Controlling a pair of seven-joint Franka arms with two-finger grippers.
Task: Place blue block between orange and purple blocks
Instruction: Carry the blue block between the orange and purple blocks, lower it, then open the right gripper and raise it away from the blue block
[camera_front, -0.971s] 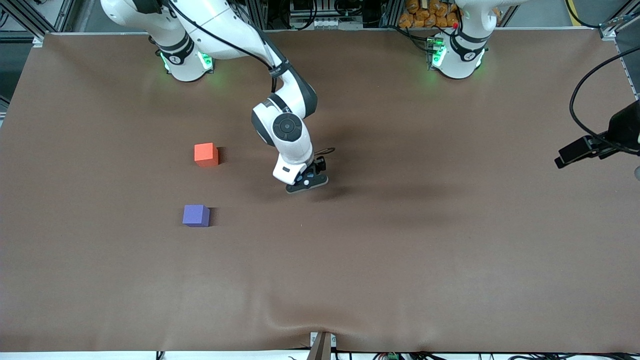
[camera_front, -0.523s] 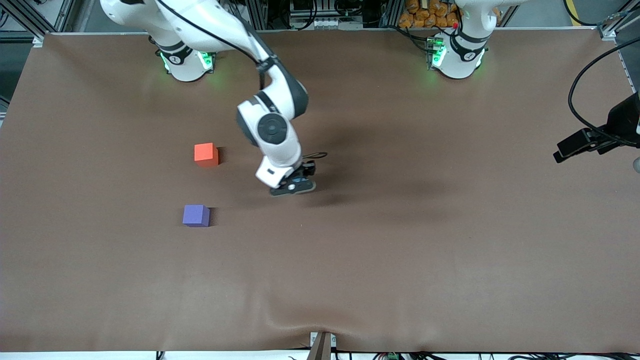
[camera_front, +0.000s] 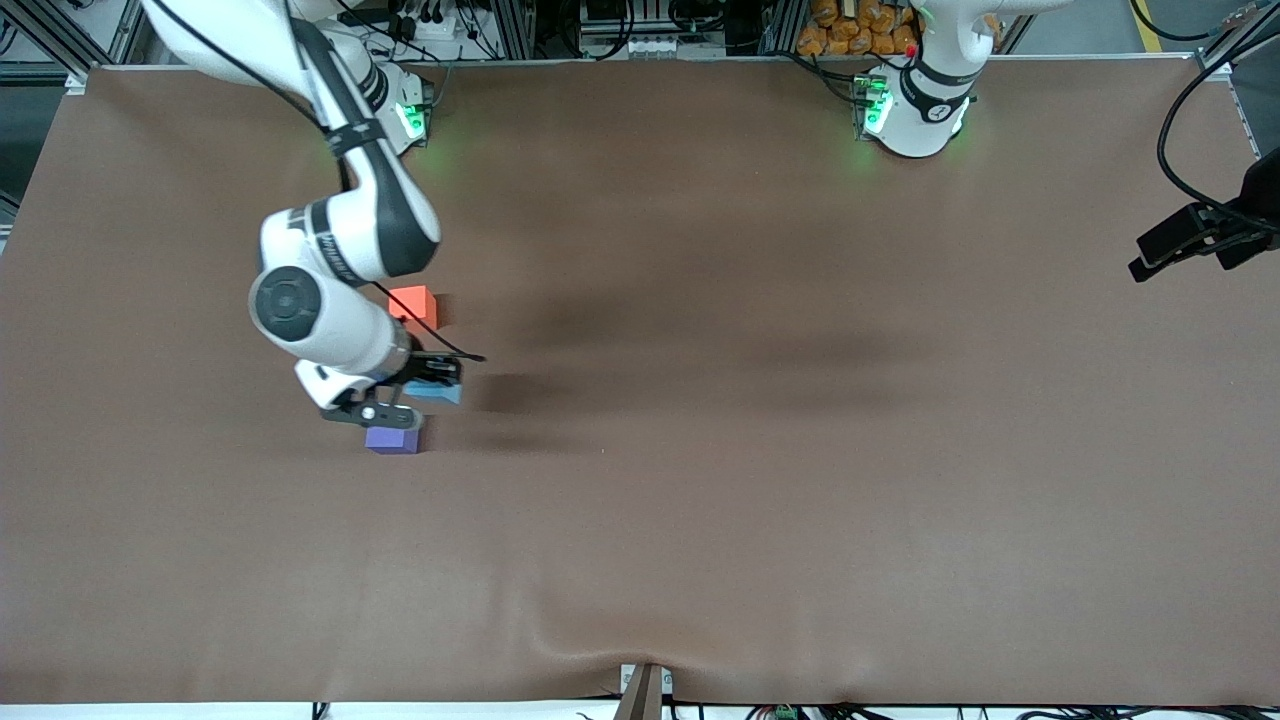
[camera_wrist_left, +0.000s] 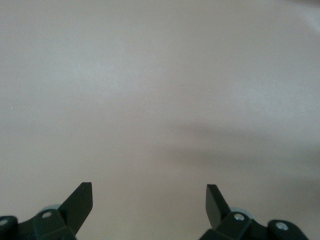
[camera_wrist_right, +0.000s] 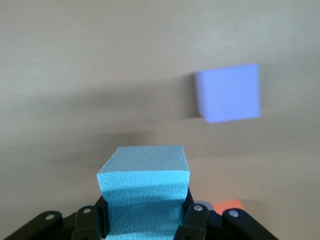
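Next, I let go of the blue block with my right gripper on the brown table cover midway (camera_front: 401, 373) (camera_wrist_right: 228, 159) between the orange and purple blocks.
My right gripper (camera_front: 425, 385) is shut on the light blue block (camera_front: 438, 393), held above the table over the gap between the orange block (camera_front: 413, 303) and the purple block (camera_front: 393, 439). In the right wrist view the blue block (camera_wrist_right: 144, 192) sits squeezed between the jaws, the purple block (camera_wrist_right: 229, 93) lies on the table ahead, and a corner of the orange block (camera_wrist_right: 229, 206) shows by the gripper. The right arm partly covers the orange and purple blocks in the front view. My left gripper (camera_wrist_left: 149, 200) is open and empty, held off at the left arm's end of the table (camera_front: 1190, 240).
The brown table cover (camera_front: 760, 420) has a wrinkle at its near edge. A small bracket (camera_front: 643, 690) sticks up at the middle of the near edge.
My right arm has swung from the table's middle toward its own end, carrying the blue block over the gap between the orange and purple blocks. The left gripper has risen slightly.
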